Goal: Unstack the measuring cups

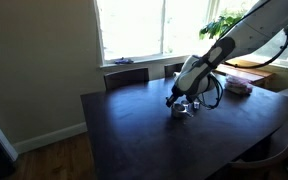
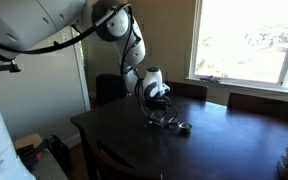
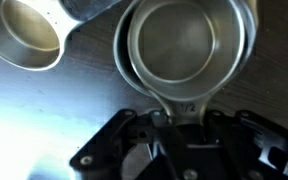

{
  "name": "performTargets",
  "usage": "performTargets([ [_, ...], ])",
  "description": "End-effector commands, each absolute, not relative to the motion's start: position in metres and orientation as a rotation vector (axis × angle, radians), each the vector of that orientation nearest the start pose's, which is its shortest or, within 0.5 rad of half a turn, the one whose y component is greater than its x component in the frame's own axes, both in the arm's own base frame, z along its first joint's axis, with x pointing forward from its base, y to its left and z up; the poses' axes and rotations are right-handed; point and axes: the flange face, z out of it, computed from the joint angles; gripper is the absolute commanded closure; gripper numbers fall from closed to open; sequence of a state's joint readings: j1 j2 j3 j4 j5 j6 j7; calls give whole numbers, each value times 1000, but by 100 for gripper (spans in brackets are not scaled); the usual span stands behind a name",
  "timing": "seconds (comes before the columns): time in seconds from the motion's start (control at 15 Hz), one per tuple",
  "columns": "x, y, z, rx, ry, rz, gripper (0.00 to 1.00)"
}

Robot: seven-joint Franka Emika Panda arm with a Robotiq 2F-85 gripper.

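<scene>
My gripper is holding the nested cup's handle near the cup's bowl, so I will open it, back away and grip the handle nearer its end (image 3: 190, 134) before I lift the cup.
In the wrist view a shiny silvery measuring cup (image 3: 189, 45) fills the upper right. It sits nested inside a slightly wider cup whose rim shows around it. Its short handle, marked 1/2, runs down between my gripper (image 3: 174, 115), which is shut on that handle. A separate cup (image 3: 24, 35) lies at the upper left, and the edge of another cup (image 3: 89, 8) shows at the top. In both exterior views the gripper (image 1: 177, 100) (image 2: 159, 112) is low over the small cluster of cups (image 1: 187, 109) (image 2: 176, 126) on the dark table.
The dark wooden table (image 1: 134, 140) (image 2: 234, 145) stretches wide around the cups. A flat pinkish-white stack (image 1: 237, 87) lies near the far edge. Chairs (image 1: 126, 77) stand along the window side, and a leafy plant (image 1: 224, 25) is by the window.
</scene>
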State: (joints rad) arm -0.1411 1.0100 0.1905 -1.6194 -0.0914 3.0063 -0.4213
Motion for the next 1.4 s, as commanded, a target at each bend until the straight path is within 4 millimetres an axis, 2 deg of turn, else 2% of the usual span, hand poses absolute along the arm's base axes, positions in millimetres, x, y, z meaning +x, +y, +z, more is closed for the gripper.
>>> performTargets([
  [0.0, 672, 25, 108, -3003, -642, -625, 94],
  [0.4, 664, 39, 132, -3013, -692, -639, 94],
  [0.47, 665, 40, 132, -3017, -697, -651, 85],
  [0.53, 666, 41, 133, -3020, -716, -654, 65],
  [0.67, 671, 40, 129, -3032, -727, -650, 60],
  [0.73, 672, 39, 126, -3037, -729, -639, 55],
  [1.2, 677, 35, 116, -3077, -726, -607, 10],
  [1.33, 677, 37, 116, -3060, -729, -632, 0],
])
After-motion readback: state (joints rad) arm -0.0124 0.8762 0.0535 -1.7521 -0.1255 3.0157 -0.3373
